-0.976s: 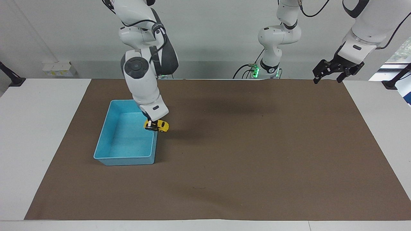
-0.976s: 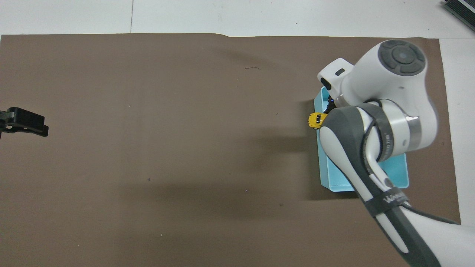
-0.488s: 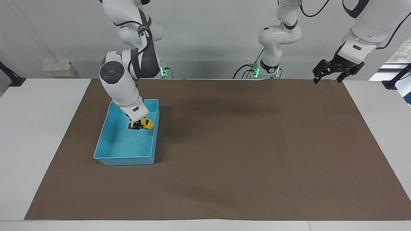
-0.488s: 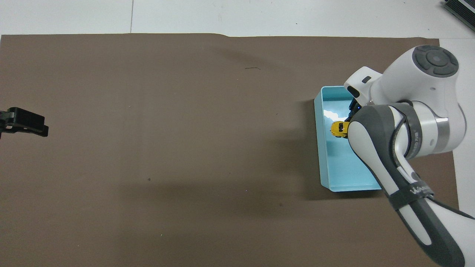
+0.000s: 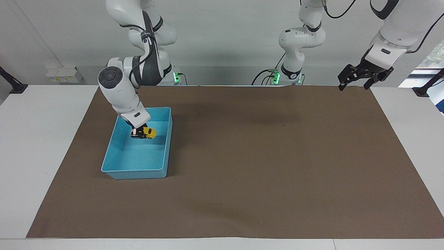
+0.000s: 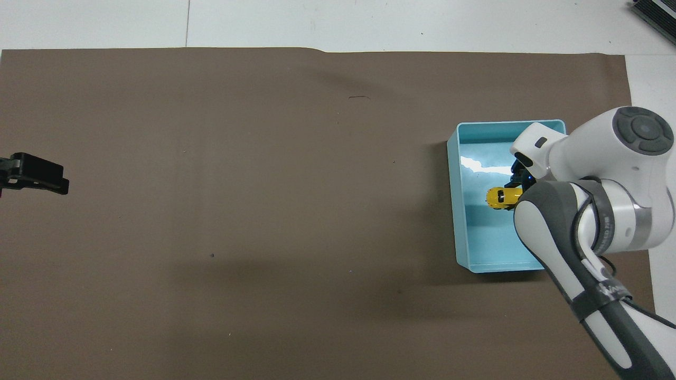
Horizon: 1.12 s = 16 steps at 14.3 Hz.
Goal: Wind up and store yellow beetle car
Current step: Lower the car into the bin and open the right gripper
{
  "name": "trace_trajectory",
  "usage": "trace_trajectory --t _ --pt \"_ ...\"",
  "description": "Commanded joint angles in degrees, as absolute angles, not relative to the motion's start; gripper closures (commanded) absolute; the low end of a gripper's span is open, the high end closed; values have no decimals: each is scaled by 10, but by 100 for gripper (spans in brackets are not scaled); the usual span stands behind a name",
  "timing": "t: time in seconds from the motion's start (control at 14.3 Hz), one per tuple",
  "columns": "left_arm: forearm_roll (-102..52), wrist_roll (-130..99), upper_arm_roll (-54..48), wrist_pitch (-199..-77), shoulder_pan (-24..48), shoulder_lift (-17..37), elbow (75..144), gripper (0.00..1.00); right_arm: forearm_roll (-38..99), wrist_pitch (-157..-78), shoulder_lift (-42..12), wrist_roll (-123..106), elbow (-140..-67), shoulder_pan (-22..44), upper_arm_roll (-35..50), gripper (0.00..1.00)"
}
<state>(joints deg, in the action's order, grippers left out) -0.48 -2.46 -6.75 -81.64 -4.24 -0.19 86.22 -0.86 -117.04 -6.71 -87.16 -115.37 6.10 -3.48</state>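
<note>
The robot's right gripper will release the yellow beetle car on the bottom of the blue bin, near the bin's side (image 6: 493, 208) facing the left gripper. The car now hangs above that bin.
The yellow beetle car (image 5: 149, 132) is held in my right gripper (image 5: 139, 133), which is shut on it. The car is over the blue bin (image 5: 136, 172). I cannot tell whether the wheels touch the floor. In the overhead view the car (image 6: 499, 196) sticks out from the right gripper (image 6: 515, 186) over the bin (image 6: 455, 221); the arm hides part of the bin. My left gripper (image 5: 358, 82) waits, open and empty, raised above the left arm's end of the table; it also shows in the overhead view (image 6: 33, 177).
A brown mat (image 5: 263, 156) covers most of the white table (image 5: 41, 139). The bin stands on the mat toward the right arm's end.
My right gripper has carried the car from above the bin's side rim to over the bin's floor. The left arm has not moved.
</note>
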Motion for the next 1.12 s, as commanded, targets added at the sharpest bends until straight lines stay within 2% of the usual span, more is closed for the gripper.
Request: trace_trajectory --t 0.0,0.35,1.05 --pt "1 -28 -75 -806 -53 -2 855 0 -17 -1207 -49 -891 -1198 51 -28 91" --pt "1 -28 -75 -806 -53 -2 855 0 -18 -1268 -71 -897 -1229 51 -28 91" --pt "1 -28 -75 -806 -53 -2 855 0 -18 -1338 -101 -910 -1258 61 -27 91"
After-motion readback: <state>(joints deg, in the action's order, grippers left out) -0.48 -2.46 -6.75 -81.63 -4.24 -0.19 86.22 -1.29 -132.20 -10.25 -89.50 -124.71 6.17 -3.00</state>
